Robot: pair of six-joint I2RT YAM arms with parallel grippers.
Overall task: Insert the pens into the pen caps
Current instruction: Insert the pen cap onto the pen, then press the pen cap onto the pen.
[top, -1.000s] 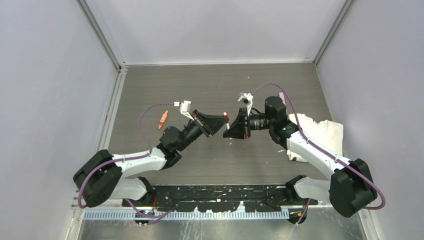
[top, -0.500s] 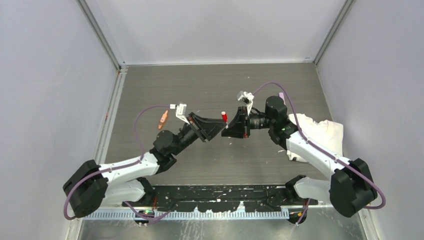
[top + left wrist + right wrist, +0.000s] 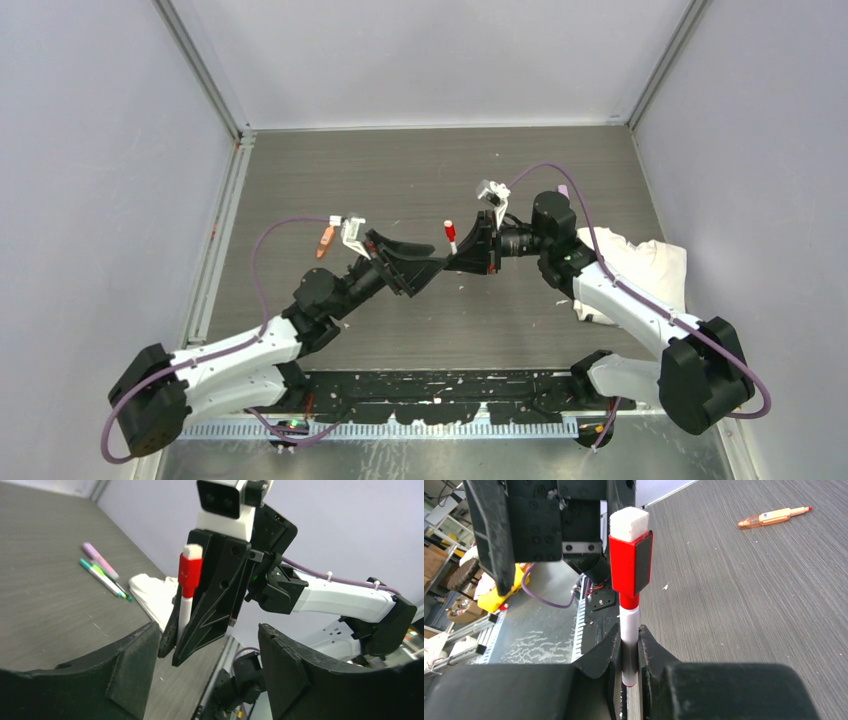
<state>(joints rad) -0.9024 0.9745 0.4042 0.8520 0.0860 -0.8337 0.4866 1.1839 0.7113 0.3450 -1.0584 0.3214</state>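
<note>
The red pen cap stands above and beyond my left gripper's open fingers; next I raise it and close on the cap's white top end [image 3: 192, 551].
My right gripper [image 3: 629, 641] is shut on a white pen [image 3: 629, 625] that stands upright with a red pen cap [image 3: 630, 565] seated on its top end. From above, this capped pen [image 3: 451, 238] shows at mid-table at the right gripper [image 3: 462, 254]. My left gripper [image 3: 432, 258] stands just left of it, open and apart from the pen. In the left wrist view the left gripper [image 3: 207, 670] holds nothing, and the red cap [image 3: 190, 572] sits beyond it. An orange pen [image 3: 326, 240] lies on the table to the left.
A white cloth [image 3: 650, 265] lies at the right under the right arm. A pink pen [image 3: 99, 559] and a green pen [image 3: 102, 577] lie side by side near the cloth [image 3: 155, 595]. The orange pen [image 3: 774, 516] is far from both grippers.
My left gripper has opened, let go of the red cap and drawn back toward the near left. The cap stays on the pen in the right gripper, which has barely moved.
</note>
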